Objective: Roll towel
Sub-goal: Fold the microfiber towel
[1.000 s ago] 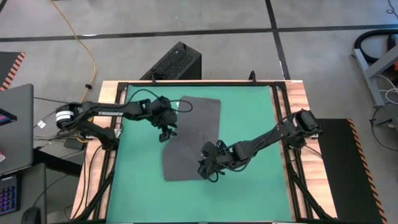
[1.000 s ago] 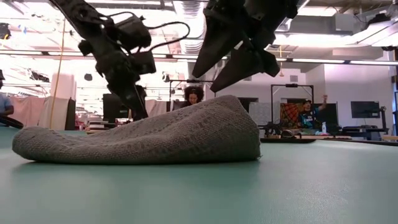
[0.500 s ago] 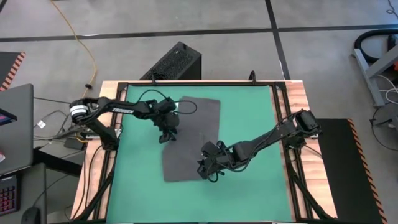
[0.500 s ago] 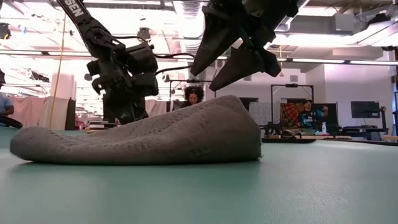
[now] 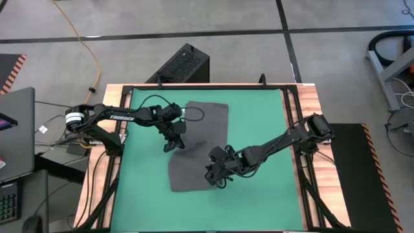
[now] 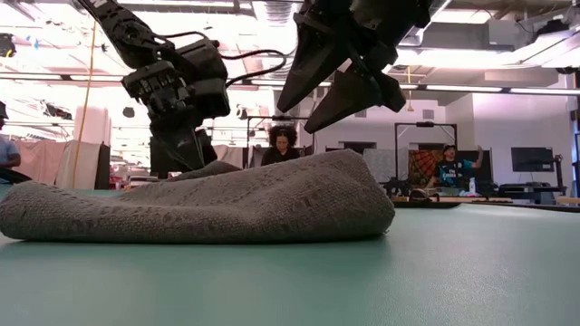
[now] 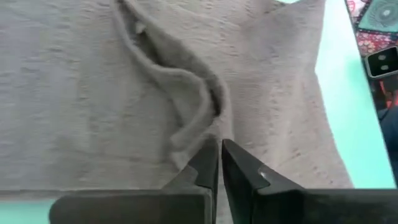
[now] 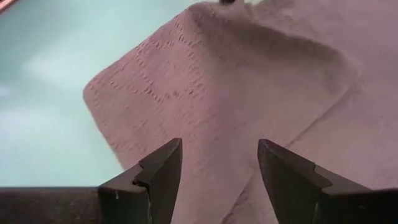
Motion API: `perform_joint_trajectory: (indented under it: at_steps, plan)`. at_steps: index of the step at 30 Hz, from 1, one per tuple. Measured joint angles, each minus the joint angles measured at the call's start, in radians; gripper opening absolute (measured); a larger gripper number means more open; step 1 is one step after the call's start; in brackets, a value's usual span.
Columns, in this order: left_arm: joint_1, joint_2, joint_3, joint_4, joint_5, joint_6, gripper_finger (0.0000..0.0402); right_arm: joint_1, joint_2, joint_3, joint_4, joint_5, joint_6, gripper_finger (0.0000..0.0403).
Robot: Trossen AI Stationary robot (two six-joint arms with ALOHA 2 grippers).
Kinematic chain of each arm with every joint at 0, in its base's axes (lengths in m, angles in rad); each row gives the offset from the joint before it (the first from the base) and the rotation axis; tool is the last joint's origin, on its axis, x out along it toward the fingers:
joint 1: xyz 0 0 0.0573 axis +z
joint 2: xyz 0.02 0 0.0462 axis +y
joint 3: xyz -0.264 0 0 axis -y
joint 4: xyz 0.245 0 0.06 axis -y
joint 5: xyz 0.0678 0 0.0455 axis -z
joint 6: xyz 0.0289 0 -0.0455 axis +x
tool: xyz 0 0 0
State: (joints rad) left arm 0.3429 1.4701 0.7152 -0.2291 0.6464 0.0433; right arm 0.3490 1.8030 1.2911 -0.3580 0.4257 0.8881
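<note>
The towel's near part slants away from its far part and bunches at my left gripper, so I should open it and grasp the towel's side closer to the towel's near end (image 5: 173, 162).
The towel (image 5: 204, 139), a dark grey cloth, lies spread on the green mat (image 5: 259, 116), rumpled along its left edge. My left gripper (image 5: 173, 145) is at that left edge, shut on a raised fold of the towel (image 7: 186, 93); the low view shows it (image 6: 186, 163) behind the cloth's hump. My right gripper (image 5: 215, 176) hangs open just above the towel's near right part (image 8: 217, 81), with nothing between its fingers. In the low view it (image 6: 299, 113) stands clear over the towel (image 6: 227, 204). My left gripper pinches a raised ridge of cloth (image 7: 208, 127) at the towel's left edge between its two shut fingers. The fingers come slanting down from the table's left side. The ridge stands up a little at the fingertips; the rest of the towel lies on the mat.
Black rails (image 5: 310, 110) frame the mat. A black box (image 5: 182, 65) stands on the floor beyond the far edge, and a laptop (image 5: 14, 129) sits off to the left. People (image 6: 283, 140) show in the room behind. Bare mat lies to the right.
My left gripper has dropped onto the towel's left edge, turned at the wrist, and shut on the cloth. The edge there has bunched into a ridge and the towel's left part has shifted slightly on the mat.
</note>
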Motion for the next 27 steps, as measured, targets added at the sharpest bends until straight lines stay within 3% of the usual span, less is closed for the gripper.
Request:
perform_joint_trajectory:
  at_steps: [3,8,11,13,15,21,27]
  plan:
    - [-0.053,-0.026,0.027,-0.065,-0.028,-0.001,0.0001,-0.027,-0.006,0.000,-0.001,0.001,-0.074,0.0233]
    - [-0.167,-0.077,0.063,-0.085,-0.180,0.025,0.0000,-0.097,-0.020,0.000,0.012,-0.001,-0.164,0.0233]
    - [-0.219,-0.085,0.063,-0.090,-0.446,0.082,0.0000,-0.135,-0.020,0.004,0.019,-0.028,-0.212,0.0233]
    - [-0.212,-0.085,0.063,-0.082,-0.558,0.168,0.0001,-0.152,-0.020,0.006,0.040,-0.057,-0.232,0.0233]
    - [-0.179,-0.085,0.072,-0.083,-0.536,0.226,0.0008,-0.162,-0.020,0.008,0.054,-0.080,-0.242,0.0233]
    - [-0.035,-0.079,0.100,-0.096,-0.287,0.171,0.0069,-0.158,-0.018,0.008,0.048,-0.095,-0.242,0.0233]
    - [-0.030,-0.029,0.100,-0.143,-0.246,0.216,0.0146,-0.136,-0.018,0.008,0.043,-0.092,-0.234,0.0233]
